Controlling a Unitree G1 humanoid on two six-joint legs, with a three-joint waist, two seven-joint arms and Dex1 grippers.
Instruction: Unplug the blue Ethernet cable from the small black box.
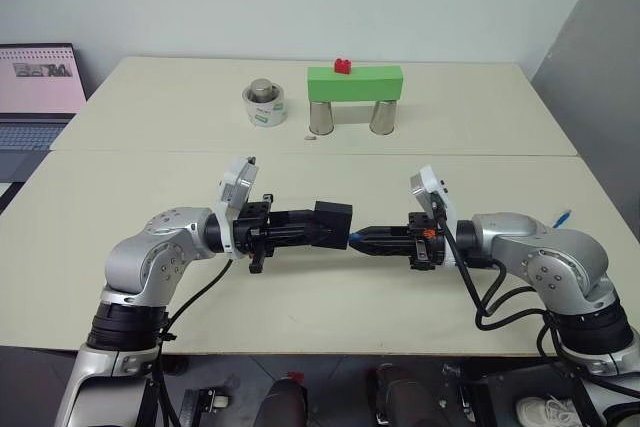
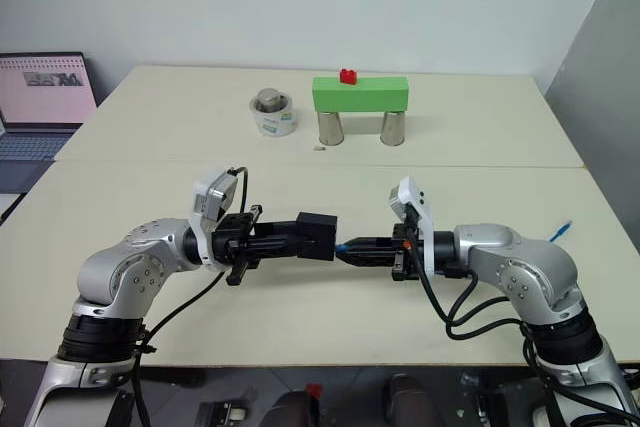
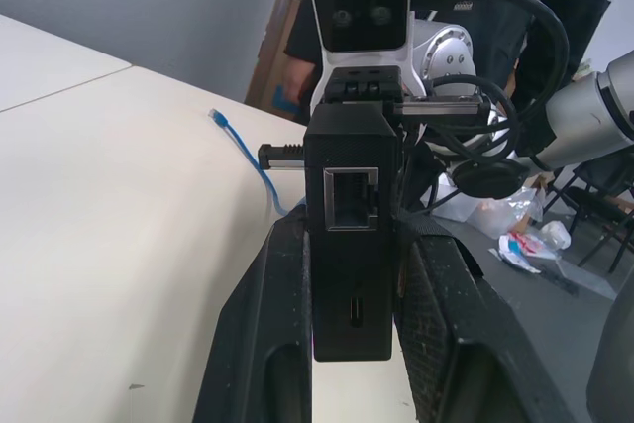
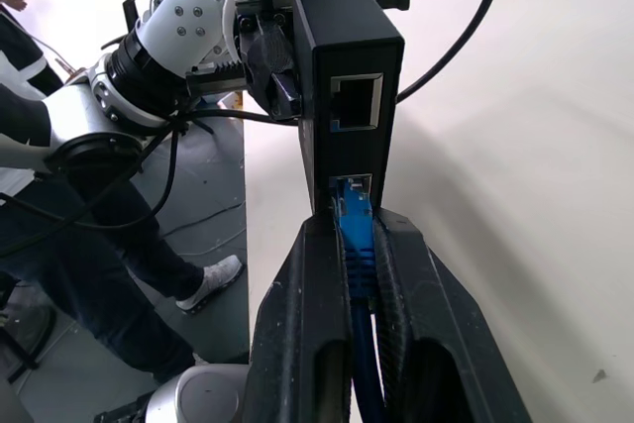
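Note:
Next, my left gripper puts the small black box, now hanging above the table, down on the front half of the table, across the seam from the tape roll [image 1: 217, 197].
The small black box [image 1: 334, 222] hangs above the table's front half, with my left gripper [image 1: 316, 227] shut on its sides [image 3: 352, 274]. One port on the box [image 4: 357, 101] is empty. The blue Ethernet cable's plug [image 4: 355, 213] sits in the port beside it. My right gripper [image 1: 366, 239] points at the box from the right and is shut on the blue Ethernet cable [image 4: 362, 274] just behind the plug. The cable's other end [image 1: 565, 217] lies on the table at the right edge.
At the back of the table a green block [image 1: 354, 82] with a small red piece [image 1: 342, 66] bridges two metal cups. A tape roll [image 1: 265, 107] with a metal weight stands to its left. A laptop [image 1: 38, 97] is at far left. A person [image 4: 40, 146] stands by the table.

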